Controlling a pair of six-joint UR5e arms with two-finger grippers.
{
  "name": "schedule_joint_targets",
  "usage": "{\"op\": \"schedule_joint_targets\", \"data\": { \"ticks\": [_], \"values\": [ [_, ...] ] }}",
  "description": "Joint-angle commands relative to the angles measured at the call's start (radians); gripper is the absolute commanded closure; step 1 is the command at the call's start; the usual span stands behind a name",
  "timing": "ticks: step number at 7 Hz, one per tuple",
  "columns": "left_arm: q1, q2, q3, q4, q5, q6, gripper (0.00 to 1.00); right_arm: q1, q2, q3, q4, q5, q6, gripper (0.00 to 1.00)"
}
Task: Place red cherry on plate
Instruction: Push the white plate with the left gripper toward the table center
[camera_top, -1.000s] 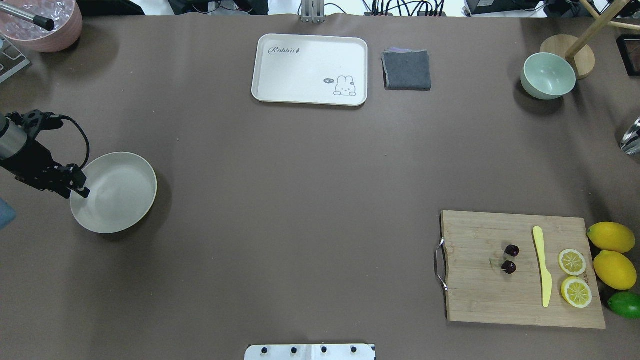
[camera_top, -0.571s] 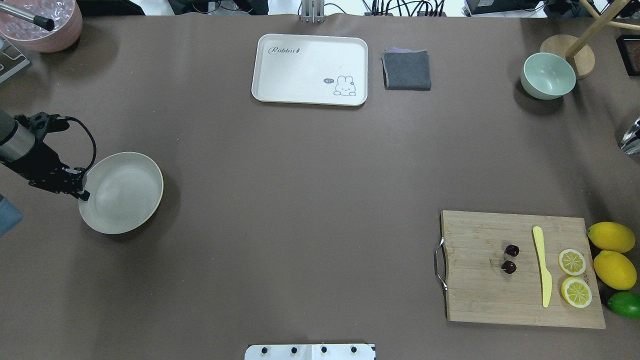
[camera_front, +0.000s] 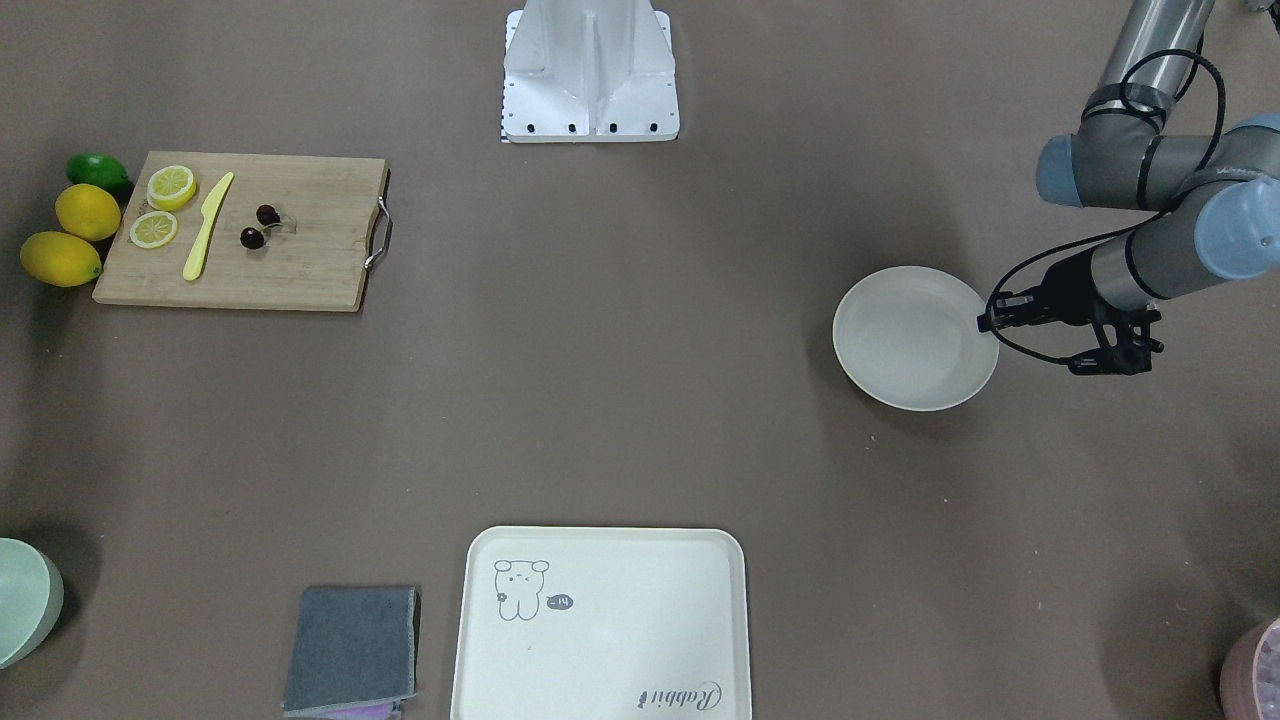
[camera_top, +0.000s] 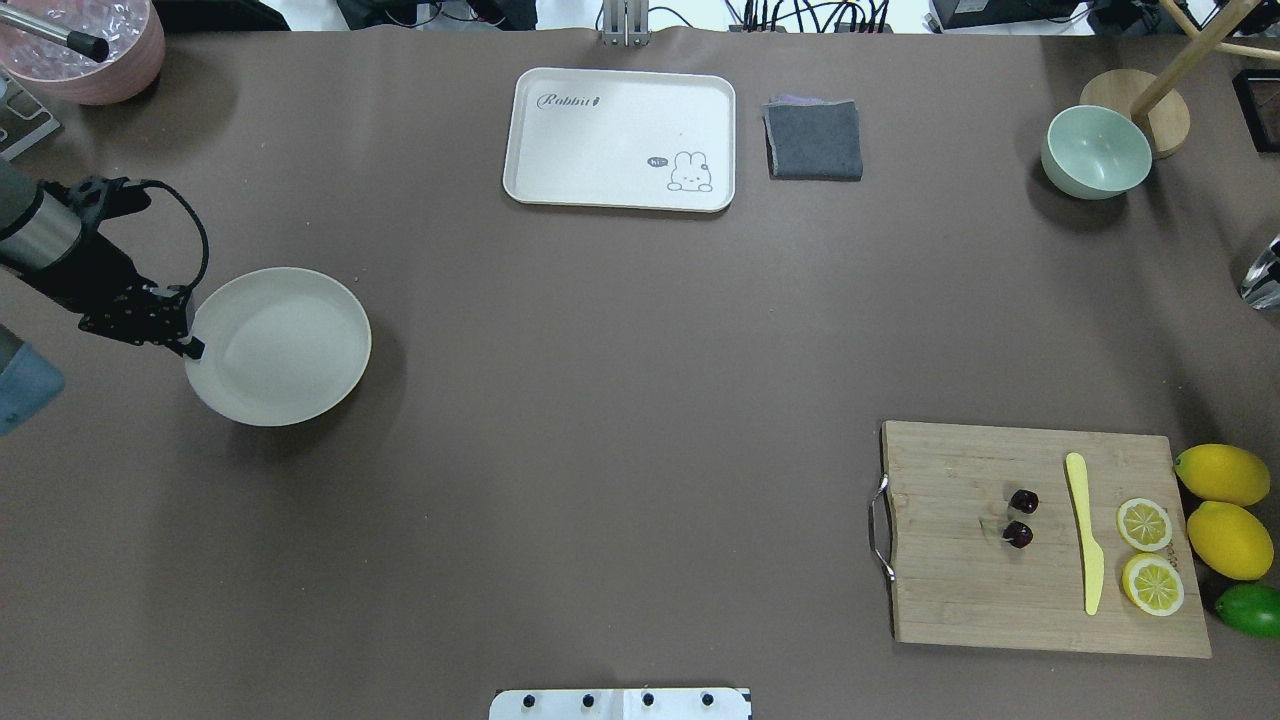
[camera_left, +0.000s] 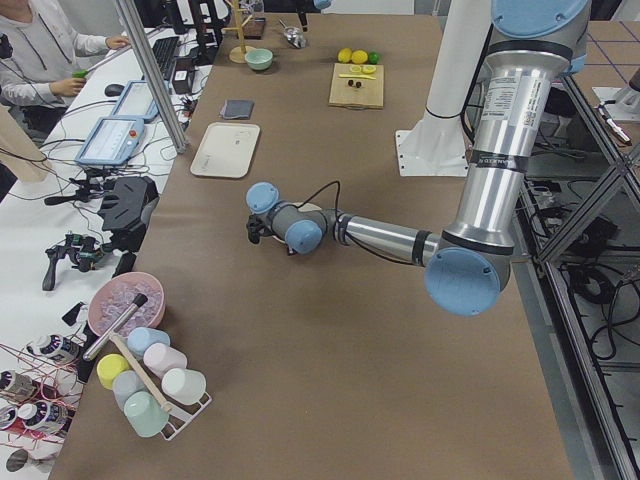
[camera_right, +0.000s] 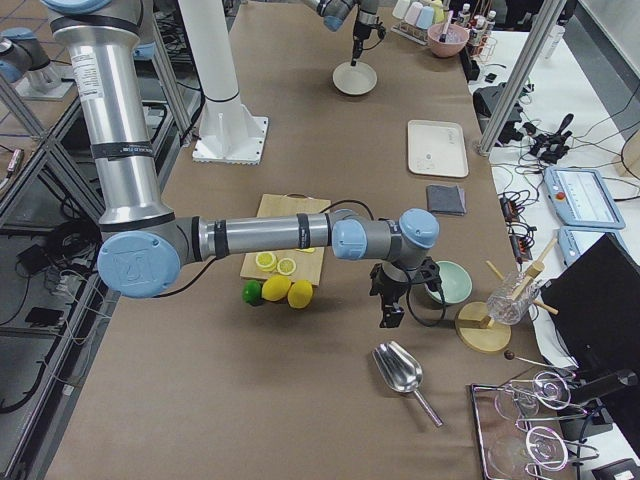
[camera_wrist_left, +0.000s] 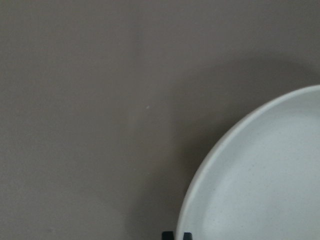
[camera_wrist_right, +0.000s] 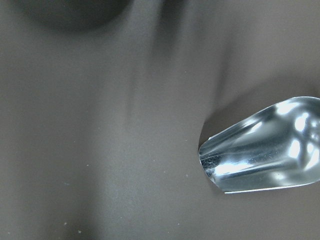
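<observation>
My left gripper should set the plate down on the bare table (camera_front: 560, 355) between the white base of the stand and the cream tray and let go.
The plate (camera_top: 278, 346) is round and cream-white and sits at the table's left side. My left gripper (camera_top: 192, 347) is shut on the plate's left rim; in the left wrist view its two dark fingertips (camera_wrist_left: 172, 235) sit close together at the rim of the plate (camera_wrist_left: 260, 185). The red cherry (camera_top: 1020, 518), a dark glossy pair, lies on the wooden cutting board (camera_top: 950, 600) far to the right. My right gripper (camera_right: 388, 310) hangs over the table near the green bowl (camera_right: 447, 282); I cannot tell whether it is open or shut.
A yellow knife (camera_top: 1086, 530), two lemon halves (camera_top: 1144, 524), whole lemons (camera_top: 1222, 474) and a lime (camera_top: 1250, 608) sit on and beside the board. A cream tray (camera_top: 620, 135), grey cloth (camera_top: 813, 140) and pink bowl (camera_top: 85, 45) line the far edge. A metal scoop (camera_wrist_right: 260, 155) lies under the right wrist.
My left gripper has moved right and toward the far side, and the plate has shifted with it. The cherries and everything on the board have stayed put.
</observation>
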Motion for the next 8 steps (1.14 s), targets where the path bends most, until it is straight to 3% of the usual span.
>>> {"op": "schedule_joint_targets", "data": {
  "ticks": [1, 2, 4, 6, 8],
  "values": [
    [-0.006, -0.189, 0.000, 0.150, -0.005, -0.127, 1.00, -0.002, 0.000, -0.004, -0.001, 0.001, 0.000, 0.00],
    [0.011, -0.229, 0.000, 0.152, 0.003, -0.210, 1.00, -0.004, 0.002, -0.007, -0.002, 0.003, 0.002, 0.00],
    [0.182, -0.359, -0.001, 0.146, 0.134, -0.464, 1.00, -0.008, 0.003, -0.026, -0.002, 0.024, 0.002, 0.00],
    [0.285, -0.428, 0.003, 0.131, 0.225, -0.601, 1.00, -0.008, 0.000, -0.035, -0.002, 0.041, 0.000, 0.00],
    [0.423, -0.482, 0.031, 0.053, 0.413, -0.767, 1.00, -0.008, 0.002, -0.059, 0.000, 0.039, -0.003, 0.00]
  ]
}}
